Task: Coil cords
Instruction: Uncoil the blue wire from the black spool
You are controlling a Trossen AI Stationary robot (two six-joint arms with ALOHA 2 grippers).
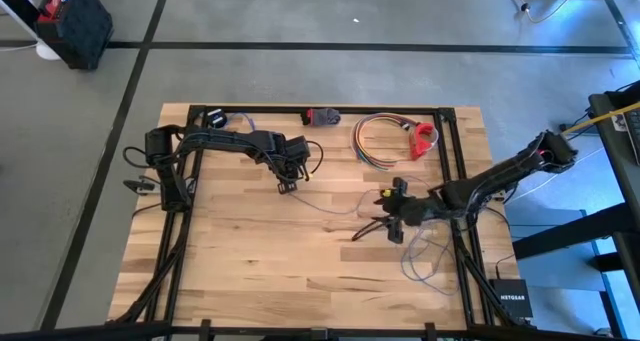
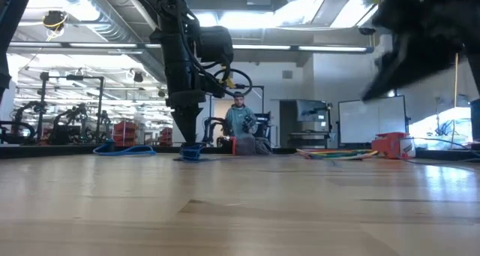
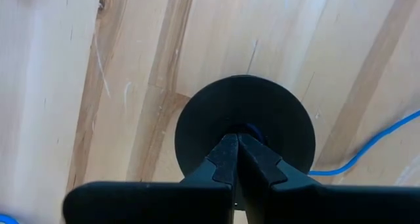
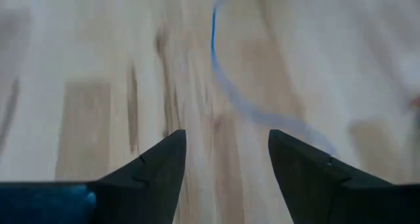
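Note:
The fingers of my right gripper should close on the loose part (image 1: 334, 211) (image 4: 214, 45) of the blue wire, near the black disc and well before the wire's slack loops.
A thin blue wire (image 1: 330, 203) lies loose on the wooden table, running from a black round disc (image 3: 244, 122) toward slack loops at the near right (image 1: 420, 261). My left gripper (image 1: 287, 184) is shut and points down at the disc's centre; in the low view it stands at table level (image 2: 191, 147). My right gripper (image 1: 392, 223) is open and empty, above the table at centre right. The wire shows blue in front of its fingers (image 4: 216, 46). The disc lies flat on the table. My left gripper comes from above, pointing down, with its shut fingertips (image 3: 226, 155) on the centre of the disc (image 3: 252, 131). The disc lies flat on the table under them. Whether the tips pinch a small hub there or only press on it, I cannot tell.
A coil of coloured cables (image 1: 375, 141) and a red object (image 1: 425, 139) lie at the far right. A dark and red object (image 1: 322, 116) sits at the far edge. Black frame rails (image 1: 450, 161) run along the table. A black box (image 1: 510, 299) sits at the near right. A person (image 2: 238, 117) stands far behind.

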